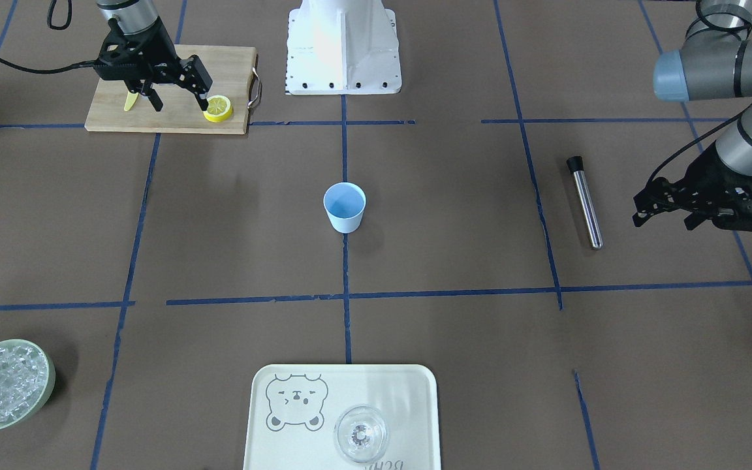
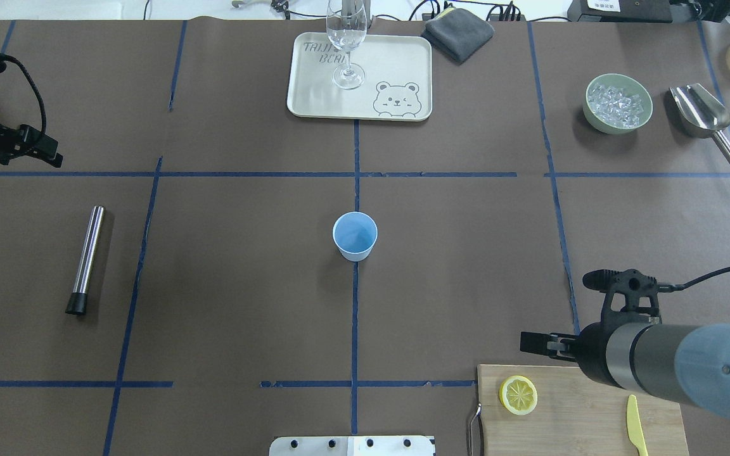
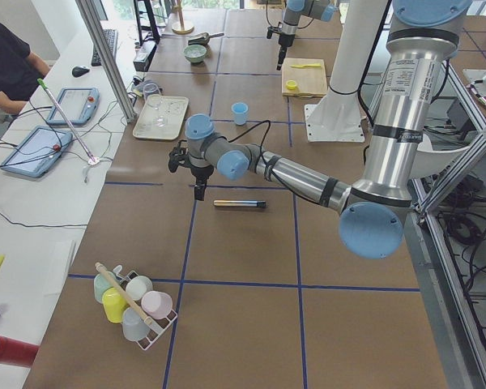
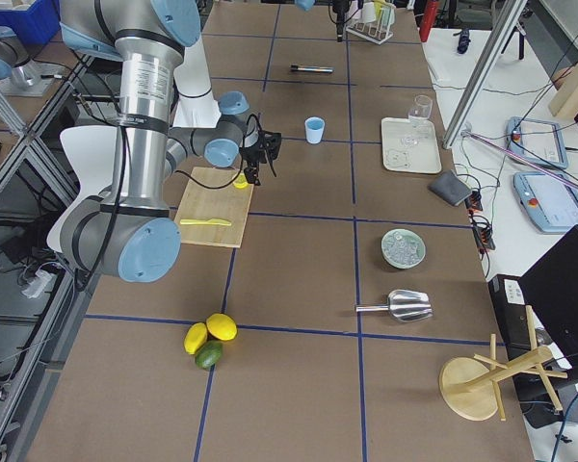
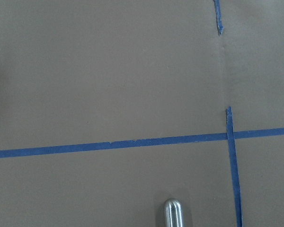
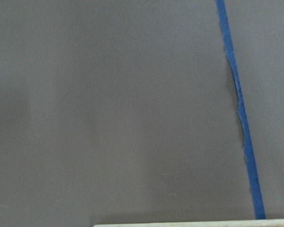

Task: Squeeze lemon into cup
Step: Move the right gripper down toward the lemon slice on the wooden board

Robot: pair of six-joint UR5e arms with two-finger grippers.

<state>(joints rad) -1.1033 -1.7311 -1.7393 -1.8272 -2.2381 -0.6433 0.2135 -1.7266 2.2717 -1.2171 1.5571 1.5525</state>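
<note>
The lemon slice on the wooden cutting board is next for my right gripper, which should go there and close across opposite sides of the lemon slice's yellow rim (image 1: 230, 109).
The lemon (image 1: 218, 108) is a thick yellow slice lying flat on the wooden cutting board (image 1: 115, 117); it also shows in the overhead view (image 2: 518, 394). My right gripper (image 1: 180, 104) hovers open over the board. One fingertip (image 1: 204, 103) is just beside the slice and nothing is held. The light-blue cup (image 1: 344, 207) stands upright and empty at the table's middle, far from both grippers; it also shows in the overhead view (image 2: 355, 235). My left gripper (image 1: 663, 223) is open and empty above the table on my left side, well in from the edge. Neither wrist view shows fingers.
A steel muddler (image 1: 585, 202) lies near the left gripper. A yellow plastic knife (image 2: 635, 424) lies on the board. A cream tray (image 1: 408, 391) holds a clear glass (image 1: 361, 434). A green bowl of ice (image 1: 4, 385), a metal scoop (image 2: 701, 114) and a grey cloth (image 2: 459, 31) sit at the far side.
</note>
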